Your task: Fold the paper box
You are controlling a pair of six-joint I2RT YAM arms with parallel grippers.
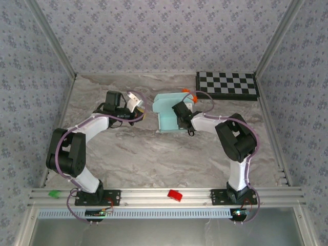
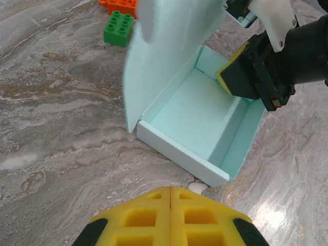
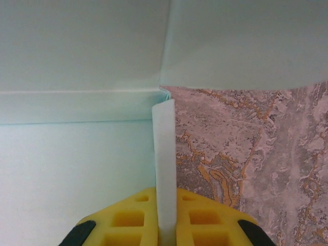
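Note:
The box is held only by my right gripper, at its side, so next my left gripper opens and grasps the lid flap's near edge point(image 2: 129, 114) to keep the box steady.
The paper box point(image 1: 165, 119) is a pale aqua open tray on the marble table, at centre-back, with its lid flap point(image 2: 164, 51) standing up. In the left wrist view the tray's inside point(image 2: 197, 120) faces me. My right gripper point(image 1: 178, 109) is shut on the box's right side wall point(image 3: 165, 148), one yellow finger on each side of the thin card; this gripper point(image 2: 245, 77) also appears at the box's far end. My left gripper point(image 2: 170, 192) is shut with nothing in it, just off the box's near wall and apart from it; from above it point(image 1: 141, 115) sits left of the box.
A black-and-white checkerboard point(image 1: 227, 84) lies at the back right. A green brick point(image 2: 118, 29) and an orange brick point(image 2: 120, 5) lie behind the box. A red piece point(image 1: 175, 195) and a green piece point(image 1: 53, 193) rest on the front rail.

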